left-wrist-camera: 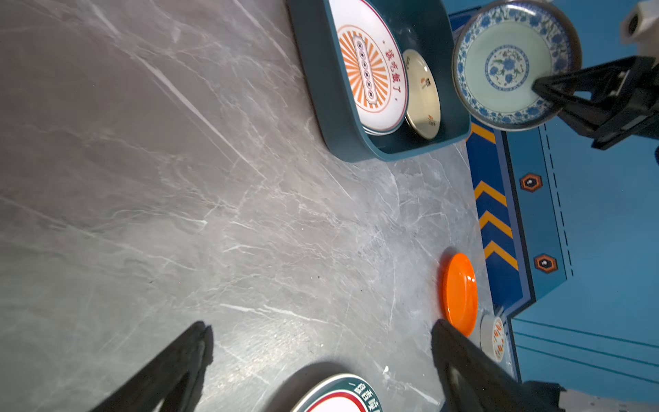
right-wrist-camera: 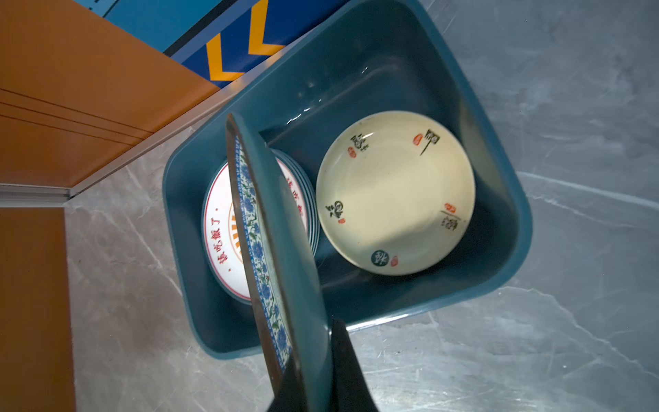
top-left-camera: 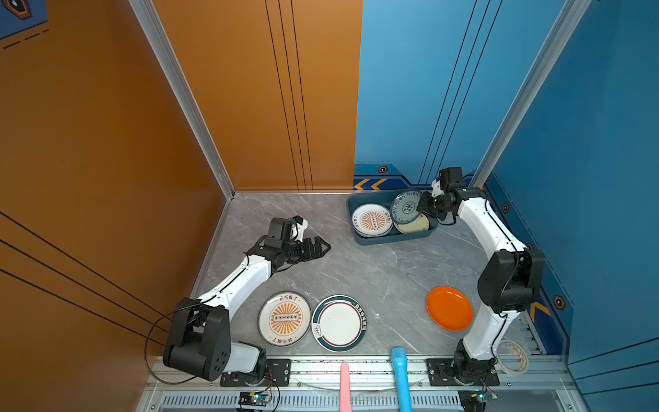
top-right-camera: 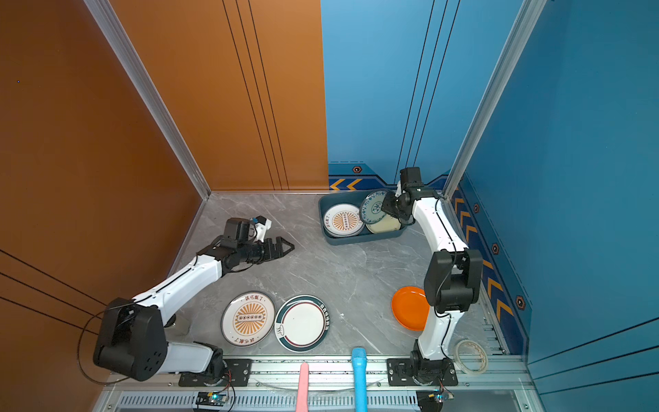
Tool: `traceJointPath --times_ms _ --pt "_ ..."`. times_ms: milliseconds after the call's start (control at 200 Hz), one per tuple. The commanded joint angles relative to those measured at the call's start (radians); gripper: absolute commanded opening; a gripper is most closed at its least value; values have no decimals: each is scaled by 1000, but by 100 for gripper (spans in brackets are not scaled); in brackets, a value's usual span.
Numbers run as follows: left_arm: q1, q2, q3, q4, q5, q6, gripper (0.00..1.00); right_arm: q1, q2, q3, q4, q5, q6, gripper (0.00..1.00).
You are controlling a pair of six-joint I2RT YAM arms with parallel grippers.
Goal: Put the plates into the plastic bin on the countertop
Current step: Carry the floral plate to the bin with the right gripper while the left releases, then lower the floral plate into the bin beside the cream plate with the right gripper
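Next, my right gripper releases the blue patterned plate on top of the cream plate [top-left-camera: 412,221] [right-wrist-camera: 396,194] inside the bin.
The dark teal plastic bin [top-left-camera: 351,215] [right-wrist-camera: 499,149] stands at the back right of the countertop [top-left-camera: 374,271]. Inside lie a stack topped by a sunburst plate [top-left-camera: 372,220] and a cream plate [right-wrist-camera: 394,192]. My right gripper [top-left-camera: 423,210] [right-wrist-camera: 313,339] is shut on the rim of a blue patterned plate [top-left-camera: 406,207] [left-wrist-camera: 506,64], held tilted on edge over the bin. My left gripper [top-left-camera: 326,246] [left-wrist-camera: 320,324] hangs open and empty over bare countertop. Near the front lie a sunburst plate [top-left-camera: 284,318], a teal-rimmed plate [top-left-camera: 338,323] and an orange plate [top-left-camera: 449,308].
A tape roll [top-left-camera: 513,356] lies at the front right corner beside the right arm's base. A pink bar [top-left-camera: 345,385] and a blue bar [top-left-camera: 401,374] stick up over the front rail. Orange and blue walls close in the left, back and right.
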Motion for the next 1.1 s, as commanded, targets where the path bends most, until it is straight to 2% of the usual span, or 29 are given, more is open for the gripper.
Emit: traceJointPath --times_ms 0,200,1011,1096 --pt "20 -65 -33 45 -46 -26 98 -13 25 79 -86 74 -40 0" --pt "48 -104 -74 64 -50 -38 98 -34 66 82 -96 85 -49 0" --pt "46 -66 -65 83 -12 -37 99 -48 234 94 -103 36 -71 0" --pt "46 -70 -61 71 -17 -29 99 -48 245 90 -103 39 -70 2"
